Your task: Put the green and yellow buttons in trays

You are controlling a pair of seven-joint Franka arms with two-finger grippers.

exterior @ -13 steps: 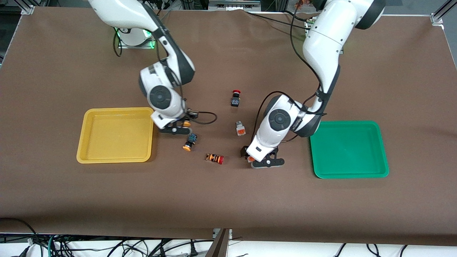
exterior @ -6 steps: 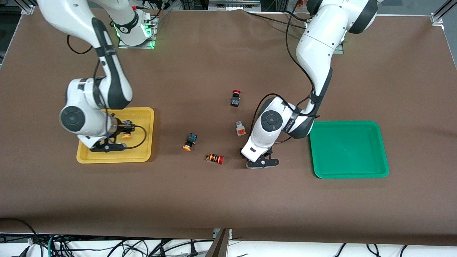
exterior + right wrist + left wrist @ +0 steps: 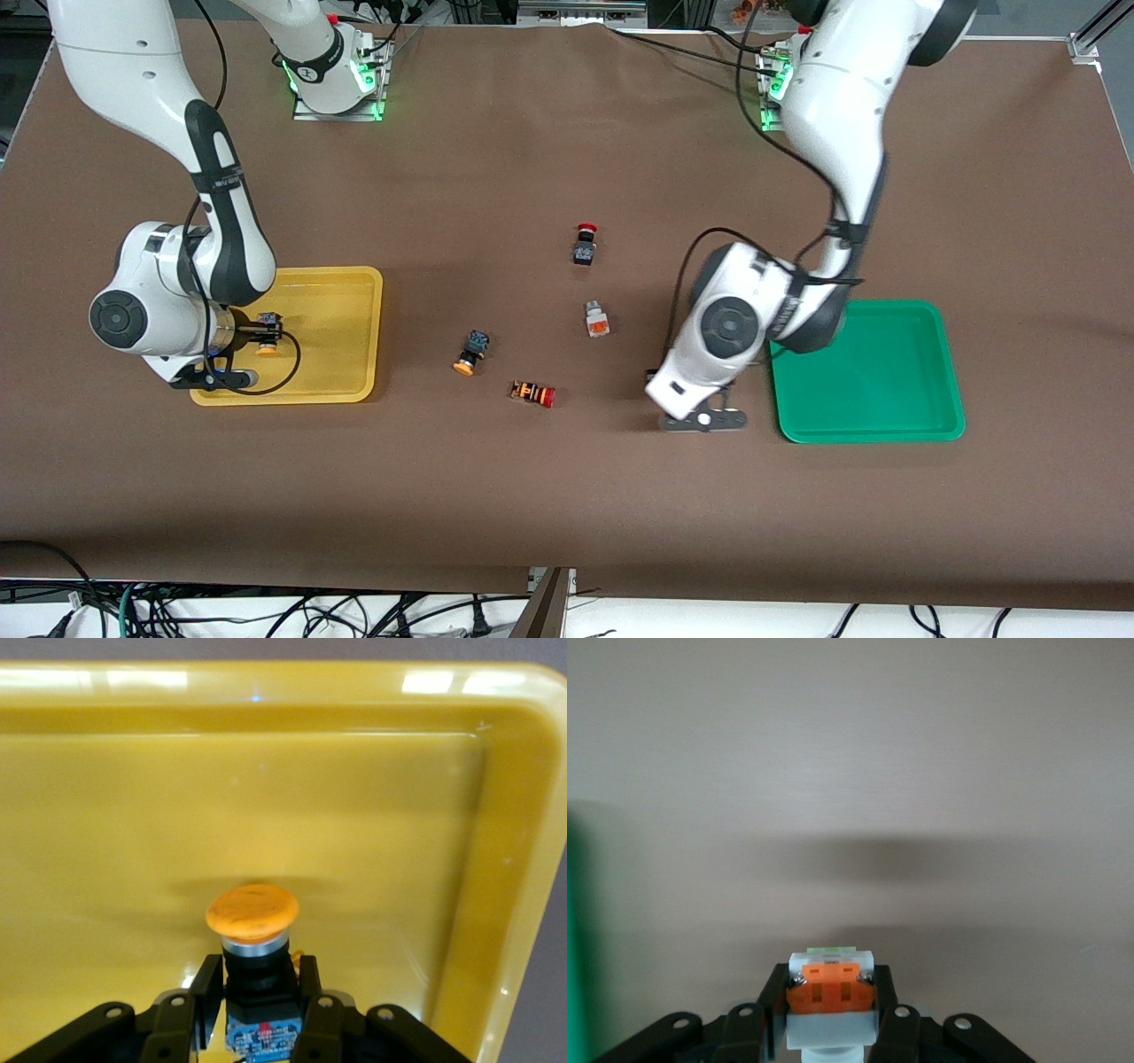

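Observation:
My left gripper is to release the whitish-silver switch inside the green tray [image 3: 836, 377], close to the edge that faces the yellow tray. The switch is still over the brown table.
My right gripper [image 3: 254, 341] is shut on a black button with a yellow-orange cap [image 3: 266, 349] and holds it over the yellow tray [image 3: 332, 359]. The right wrist view shows the cap [image 3: 252, 912] between the fingers, above the tray floor [image 3: 372, 815]. My left gripper [image 3: 702, 418] is shut on a whitish-silver switch with an orange block [image 3: 830, 990], over the brown table beside the green tray [image 3: 868, 372]. The wrist hides that switch in the front view. On the table lie a second yellow-capped button [image 3: 471, 351] and a second whitish switch [image 3: 596, 319].
An orange-striped switch with a red cap [image 3: 533, 393] lies near the second yellow-capped button. A black switch with a red cap [image 3: 585, 244] stands farther from the front camera. A strip of the green tray [image 3: 574, 939] shows at the edge of the left wrist view.
My right gripper has carried the yellow-capped button from the middle of the table to over the yellow tray. My left gripper has moved with the whitish switch toward the green tray.

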